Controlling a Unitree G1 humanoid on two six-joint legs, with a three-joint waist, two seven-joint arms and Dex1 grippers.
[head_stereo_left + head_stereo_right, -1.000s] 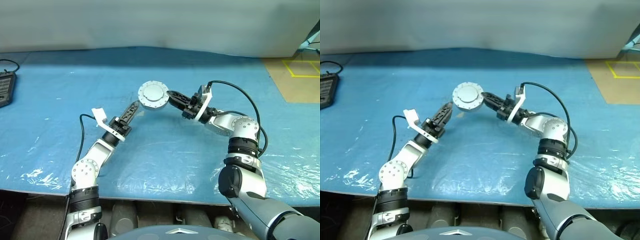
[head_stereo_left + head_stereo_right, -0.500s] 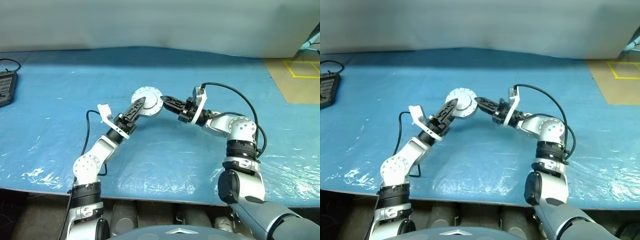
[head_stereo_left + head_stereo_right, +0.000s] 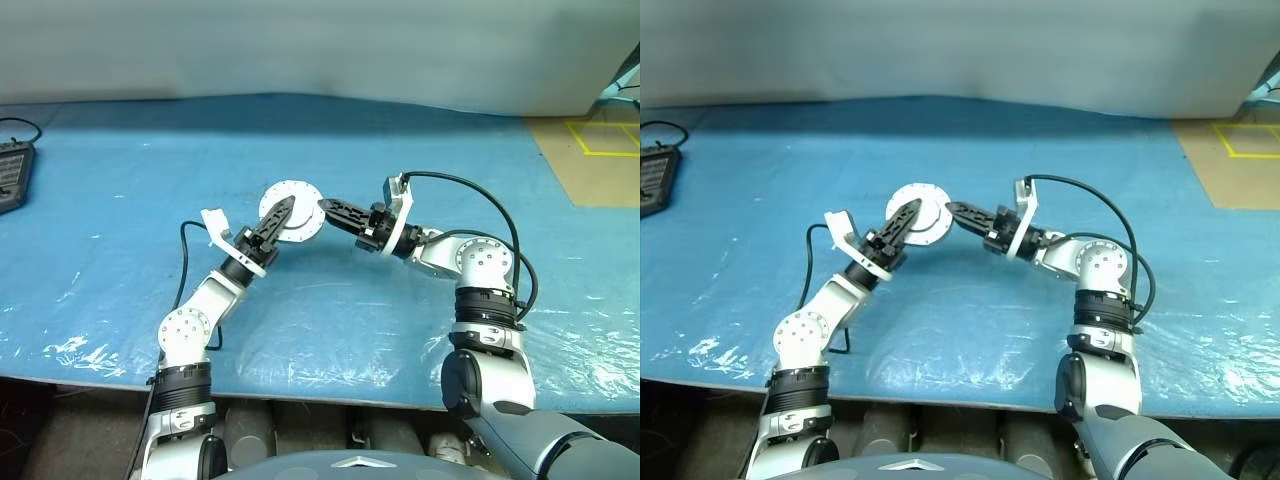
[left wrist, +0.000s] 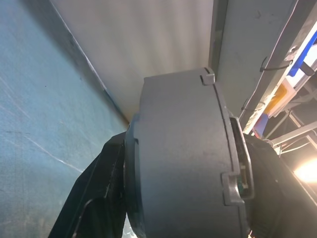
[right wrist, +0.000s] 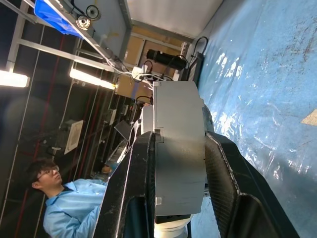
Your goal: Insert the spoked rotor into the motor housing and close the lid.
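I will let go of the motor housing with my left gripper on the blue sheet (image 3: pixel 213 203), between the black device and my right gripper.
The motor housing (image 3: pixel 291 210), a round silver-grey puck, hangs in the air over the blue table, its flat face turned toward the head camera. My right gripper (image 3: pixel 325 208) is shut on its right rim; in the right wrist view the housing (image 5: pixel 178 163) sits between both black fingers (image 5: pixel 141 188). My left gripper (image 3: pixel 280 212) comes from the lower left and is shut across the housing's left side; in the left wrist view the housing (image 4: pixel 178 158) is wedged between its fingers (image 4: pixel 99 198). The lid (image 4: pixel 237 163) shows as a thinner disc lying against one face. The spoked rotor is hidden.
A blue plastic sheet (image 3: pixel 330 310) covers the table. At its far left edge lies a black device (image 3: pixel 10 175) with a cable. Yellow tape marks the brown floor (image 3: pixel 600 135) at the far right. A person (image 5: pixel 64 213) in a blue top shows in the right wrist view.
My left gripper has come up and to the right and has closed on the housing's left side. The right gripper has drawn the housing a little left and nearer.
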